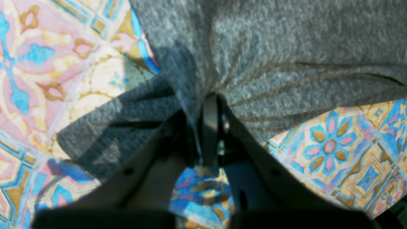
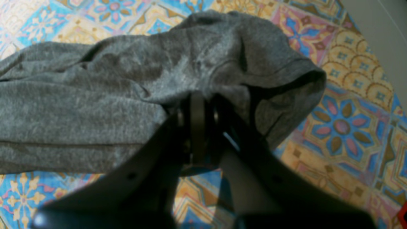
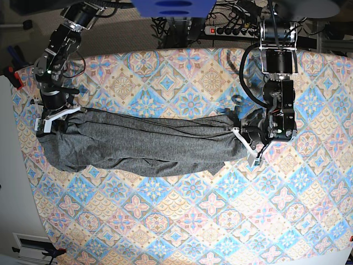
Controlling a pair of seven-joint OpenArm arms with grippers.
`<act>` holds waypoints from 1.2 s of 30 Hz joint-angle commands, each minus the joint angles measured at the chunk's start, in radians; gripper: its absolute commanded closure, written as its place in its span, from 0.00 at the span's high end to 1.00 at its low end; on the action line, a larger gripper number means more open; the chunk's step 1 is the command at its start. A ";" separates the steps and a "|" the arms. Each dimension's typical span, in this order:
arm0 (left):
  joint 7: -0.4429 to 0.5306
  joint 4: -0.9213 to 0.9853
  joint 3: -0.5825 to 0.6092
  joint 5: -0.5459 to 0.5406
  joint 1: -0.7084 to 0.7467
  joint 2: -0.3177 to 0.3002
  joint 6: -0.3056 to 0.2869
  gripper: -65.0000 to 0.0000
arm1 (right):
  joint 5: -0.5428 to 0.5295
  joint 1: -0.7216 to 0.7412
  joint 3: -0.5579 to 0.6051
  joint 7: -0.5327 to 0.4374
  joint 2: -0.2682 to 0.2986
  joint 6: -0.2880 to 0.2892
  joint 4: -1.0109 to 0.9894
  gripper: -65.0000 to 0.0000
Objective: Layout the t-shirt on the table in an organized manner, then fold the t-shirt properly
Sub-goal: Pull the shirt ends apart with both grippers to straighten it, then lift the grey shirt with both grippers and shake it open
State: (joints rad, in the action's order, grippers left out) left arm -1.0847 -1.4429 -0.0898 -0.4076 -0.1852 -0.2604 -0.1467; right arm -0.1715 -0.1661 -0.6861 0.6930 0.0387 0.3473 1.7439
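Observation:
The dark grey t-shirt's end will go down on the bare patterned table (image 3: 272, 170) just in front of my left gripper.
The dark grey t-shirt (image 3: 149, 143) lies bunched into a long roll across the table (image 3: 193, 221), stretched between both arms. My left gripper (image 3: 240, 134) holds its right end. In the left wrist view that gripper (image 1: 208, 106) is shut on a gathered pinch of the t-shirt (image 1: 286, 47), with creases fanning out from the jaws over the table (image 1: 334, 149). My right gripper (image 3: 62, 116) holds the left end. In the right wrist view it (image 2: 200, 101) is shut on a fold of the t-shirt (image 2: 79, 105), next to an open hem or sleeve that hangs above the table (image 2: 343, 127).
A power strip and cables (image 3: 237, 27) lie behind the table's far edge. A blue object (image 3: 174, 6) sits at the top centre. A red clamp (image 3: 16, 77) is fixed at the table's left edge, where the cloth ends close to my right arm.

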 commanded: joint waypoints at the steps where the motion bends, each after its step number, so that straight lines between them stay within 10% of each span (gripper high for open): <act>1: 0.002 -0.037 -0.005 -0.011 -0.023 -0.006 0.000 0.00 | -0.009 0.012 -0.002 -0.028 0.013 0.000 0.020 0.00; 13: -0.128 -0.368 -0.101 -0.017 -0.067 -0.004 0.002 0.00 | -0.009 0.017 -0.002 -0.029 0.013 0.000 0.027 0.00; 36: -0.133 -0.092 -0.230 -0.190 -0.383 -0.133 0.002 0.00 | -0.009 0.317 -0.059 -0.028 0.068 0.000 0.020 0.00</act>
State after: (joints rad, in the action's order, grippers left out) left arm -1.2442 -1.5177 -0.3149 -0.6056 -0.5335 -0.3767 -0.1467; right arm -0.1822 0.1341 -0.7383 0.7094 0.0795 0.3653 1.7424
